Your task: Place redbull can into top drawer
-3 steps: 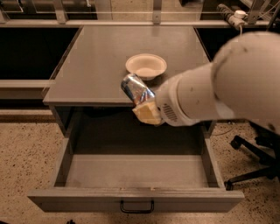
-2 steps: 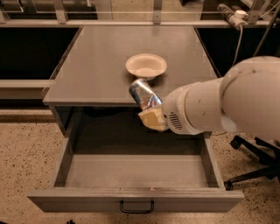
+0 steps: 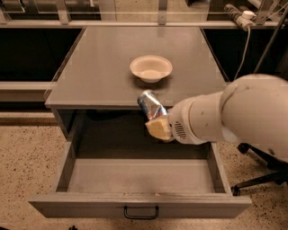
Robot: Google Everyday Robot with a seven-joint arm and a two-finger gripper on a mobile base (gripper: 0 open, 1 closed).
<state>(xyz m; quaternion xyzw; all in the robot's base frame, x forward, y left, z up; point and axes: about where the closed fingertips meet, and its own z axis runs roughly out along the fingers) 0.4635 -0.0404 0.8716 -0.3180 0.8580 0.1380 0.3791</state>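
Observation:
Next, I let go of the redbull can near the middle of the open top drawer's grey bottom [image 3: 145, 160], in line with the drawer's handle. The can now hangs too high above the drawer's bottom.
The redbull can [image 3: 150, 103] is a slim silver-and-blue can, tilted, held in my gripper [image 3: 156, 122]. The gripper's yellowish fingers [image 3: 158, 128] are shut on the can's lower part. Can and gripper hang just in front of the cabinet top's front edge, above the back of the open top drawer [image 3: 139, 177]. The drawer is pulled out wide, grey inside, with a flat front and a small dark handle [image 3: 141, 212]. My big white arm reaches in from the right and hides the drawer's right rear corner.
A white bowl [image 3: 151, 68] stands on the grey cabinet top [image 3: 99, 67] behind the can. A black chair base [image 3: 258, 177] is on the speckled floor at the right. Cables and a power strip [image 3: 240, 13] hang at the top right.
The gripper with the can has moved down and a little right, away from the bowl, to over the open drawer. The arm has pulled back to the right.

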